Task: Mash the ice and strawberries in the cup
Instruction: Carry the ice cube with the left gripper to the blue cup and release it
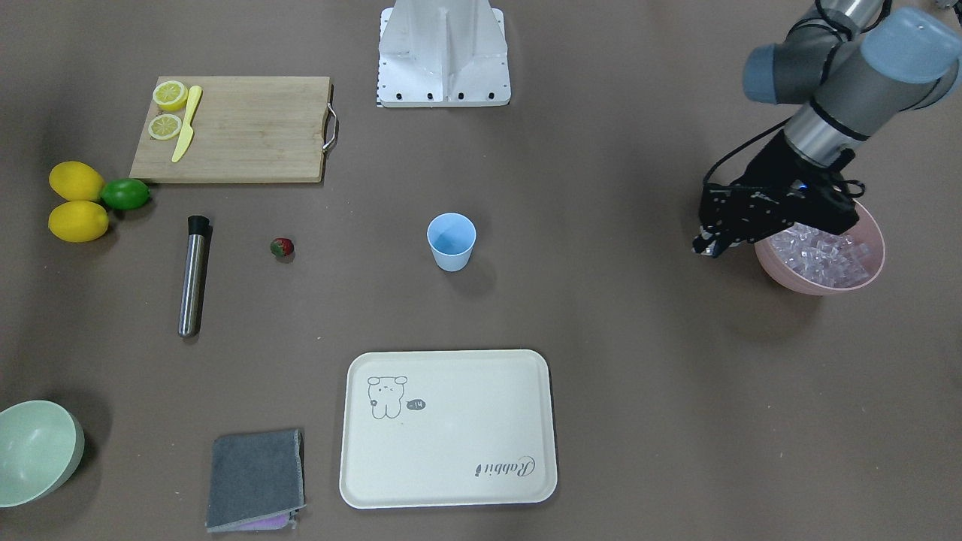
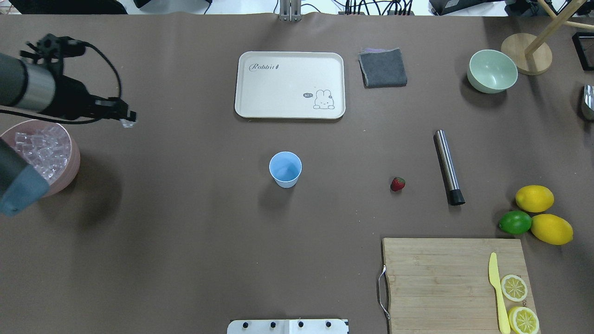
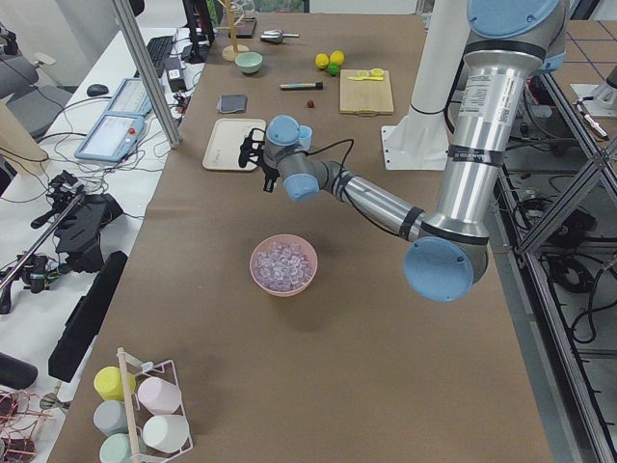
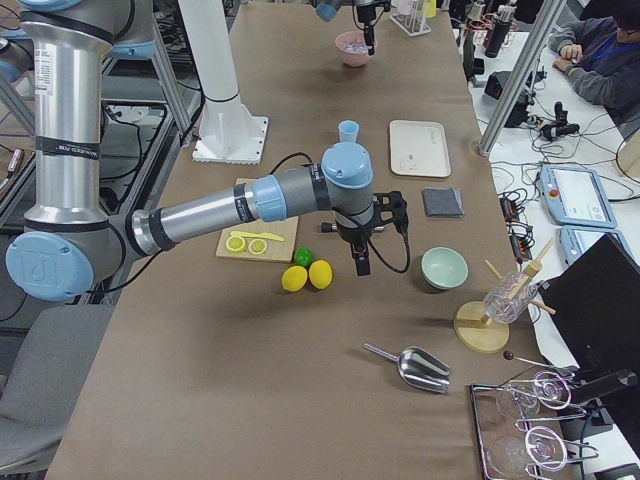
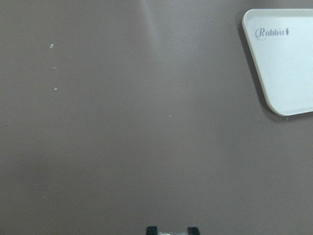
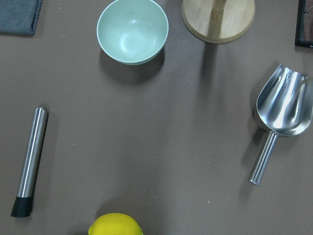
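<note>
My left gripper should release the ice cube, now held just beyond the pink bowl, over the empty light blue cup, so that it drops onto the cup's bottom (image 1: 452, 240).
The light blue cup (image 1: 451, 240) (image 2: 285, 169) stands upright and empty mid-table. Well off to one side, near the muddler, lies the small red strawberry (image 1: 282, 247) (image 2: 397, 184). Ice (image 1: 823, 255) (image 2: 41, 147) fills a pink bowl (image 1: 872, 282) at the table's end on the robot's left. My left gripper (image 2: 126, 119) (image 1: 706, 245) hangs just beyond that bowl, shut on one clear ice cube, which shows glassy between the fingertips (image 5: 152, 230). My right gripper (image 4: 361, 265) appears only in the exterior right view, above the lemons; it is wide open.
A steel muddler (image 1: 194, 274) lies beside the strawberry. A cutting board (image 1: 248, 128) carries lemon slices and a yellow knife. Two lemons and a lime (image 1: 125, 194), a cream tray (image 1: 451, 428), a grey cloth (image 1: 255, 477), a pale green bowl (image 1: 34, 451) and a metal scoop (image 6: 283, 112) are also about.
</note>
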